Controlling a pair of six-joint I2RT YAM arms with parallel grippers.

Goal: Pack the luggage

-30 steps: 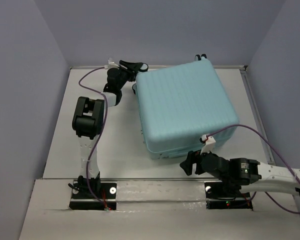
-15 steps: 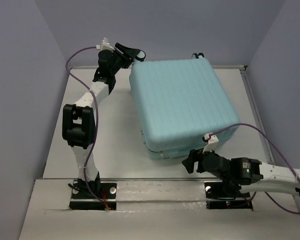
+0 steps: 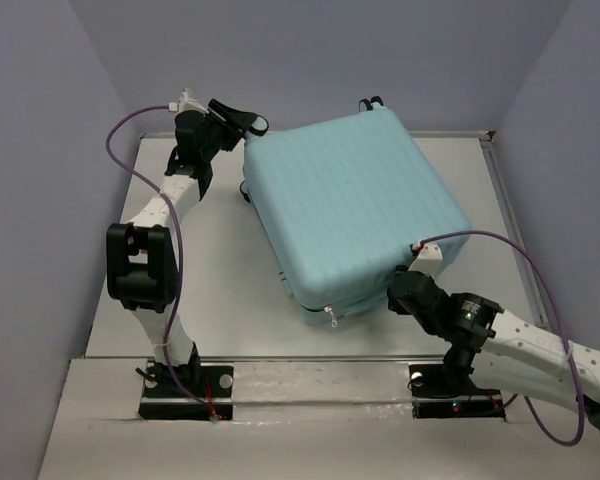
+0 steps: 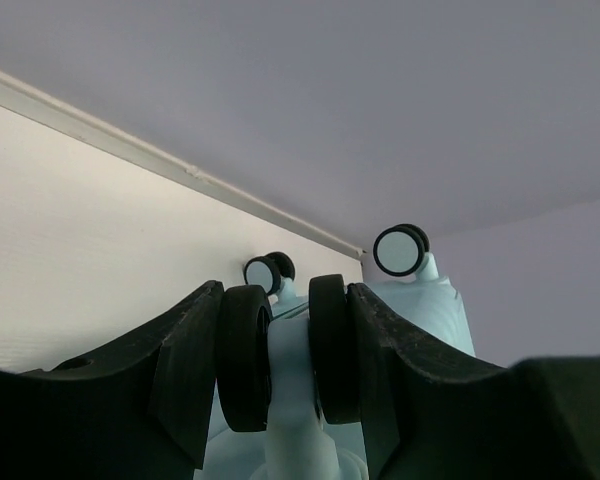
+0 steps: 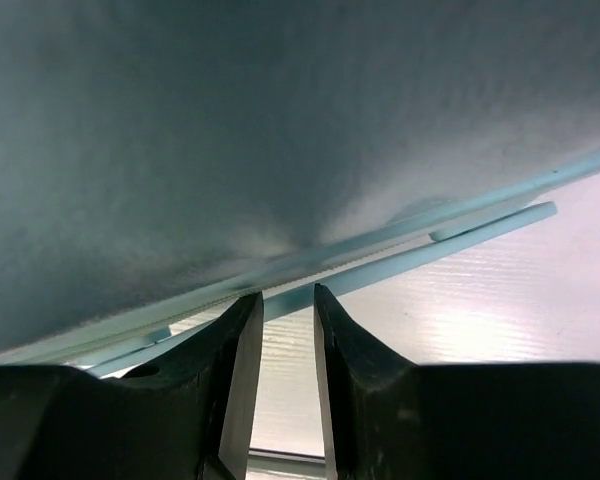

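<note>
Next, I let go of the black double caster wheel, now at the luggage's far corner, with my left gripper over the bare table (image 3: 203,173) between the luggage and side.
The luggage (image 3: 350,210), a pale aqua ribbed hard-shell suitcase, lies closed and turned askew on the white table (image 3: 230,270). My left gripper (image 3: 242,124) is at its far left corner, shut on a black double caster wheel (image 4: 245,360). The wheel's aqua fork sits between the fingers (image 4: 180,370) of the left gripper (image 4: 283,292). My right gripper (image 3: 400,288) is at the middle of the near edge. In the right wrist view the right gripper (image 5: 285,295) has its jaws a narrow gap apart, tips just under the luggage (image 5: 280,130) seam, nothing between them.
Two more caster wheels (image 4: 400,250) (image 4: 268,271) stick out past the held one. A zipper pull (image 3: 330,316) hangs at the near edge of the shell. Grey walls close the table at the back and both sides; a rail (image 3: 310,365) runs along the front.
The left gripper has swung left and back with the wheel, turning the luggage anticlockwise. The right gripper has moved in under the middle of the near edge and its jaws have narrowed.
</note>
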